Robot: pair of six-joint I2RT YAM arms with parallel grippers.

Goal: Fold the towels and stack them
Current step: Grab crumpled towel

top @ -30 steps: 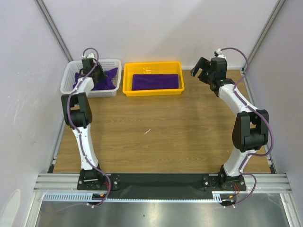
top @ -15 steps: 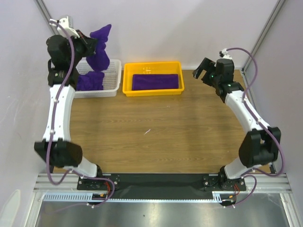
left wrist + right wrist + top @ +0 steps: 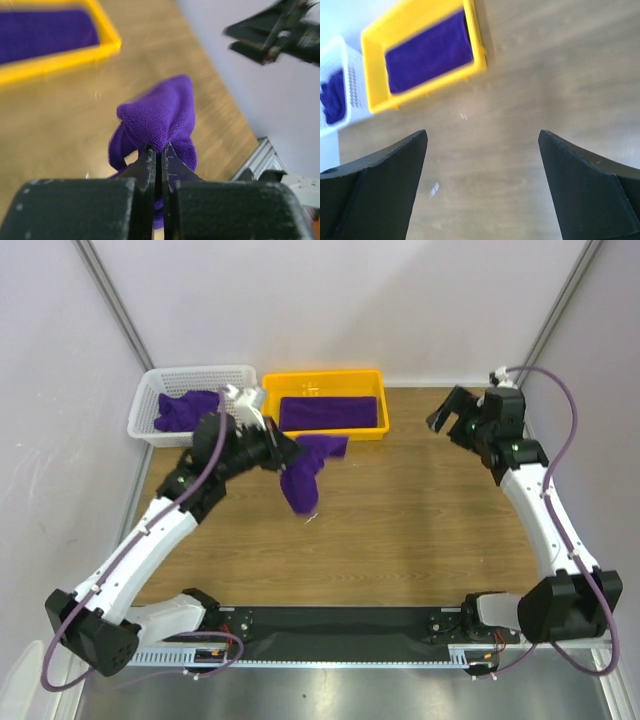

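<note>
I will next grab with my right gripper the loose end (image 3: 337,447) of the crumpled purple towel, opposite its end in my left gripper, to stretch it out.
My left gripper (image 3: 283,452) is shut on a crumpled purple towel (image 3: 304,476) and holds it in the air above the table, just in front of the yellow tray (image 3: 322,432). In the left wrist view the towel (image 3: 160,117) bunches out of my closed gripper (image 3: 159,150). A folded purple towel (image 3: 331,412) lies flat in the yellow tray. Another purple towel (image 3: 185,410) lies crumpled in the white basket (image 3: 146,400). My right gripper (image 3: 450,413) is open and empty at the back right; its wrist view shows wide-apart fingers (image 3: 380,175) over bare wood.
The wooden table (image 3: 400,530) is walled by white panels at the back and sides. The white basket stands at the back left beside the yellow tray. A small white speck (image 3: 312,519) lies mid-table.
My left arm lifted a towel out of the white basket, then swung right with it to in front of the yellow tray. My right arm moved right and a little nearer.
</note>
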